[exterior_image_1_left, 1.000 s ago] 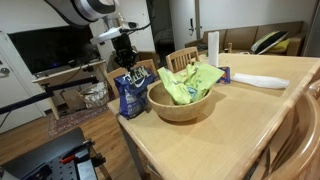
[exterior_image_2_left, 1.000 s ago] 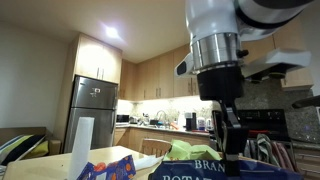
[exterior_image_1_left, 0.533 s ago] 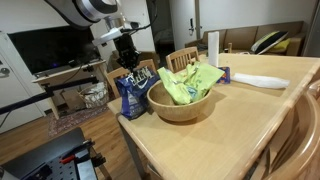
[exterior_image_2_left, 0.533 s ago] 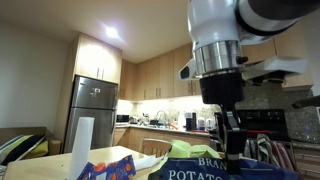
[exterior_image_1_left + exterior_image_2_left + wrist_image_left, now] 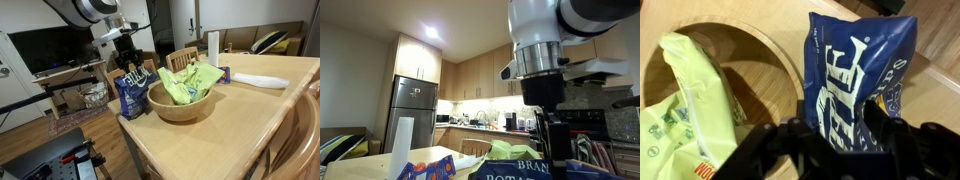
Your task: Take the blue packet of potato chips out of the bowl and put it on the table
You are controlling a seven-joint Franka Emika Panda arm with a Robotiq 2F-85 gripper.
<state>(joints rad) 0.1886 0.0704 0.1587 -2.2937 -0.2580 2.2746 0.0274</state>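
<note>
The blue packet is standing upright, crowded against the bowl at the table's edge, so the robot's gripper will pinch the packet's top (image 5: 137, 80) and pull it clear of the bowl.
The blue packet of potato chips (image 5: 131, 97) stands upright on the table (image 5: 250, 130), at its corner, just outside the light wooden bowl (image 5: 180, 108). My gripper (image 5: 133, 72) hangs right over the packet's top edge, open, with a finger on each side of it. From the wrist, the packet (image 5: 855, 80) rises between my dark fingers (image 5: 800, 140), and the bowl's rim (image 5: 760, 45) curves beside it. My gripper (image 5: 838, 140) no longer pinches the foil. Low in an exterior view the packet (image 5: 535, 170) shows under my gripper (image 5: 563, 150).
A lime-green bag (image 5: 190, 80) fills the bowl. Behind the bowl stand a slat-back chair (image 5: 182, 58) and a paper towel roll (image 5: 213, 45). A small blue-red packet (image 5: 225, 74) and a white item (image 5: 260, 80) lie on the table. The table edge runs right beside the blue packet.
My fingers were shut on the packet's top and have now spread apart, letting it go. The packet stays upright in the same spot on the table.
</note>
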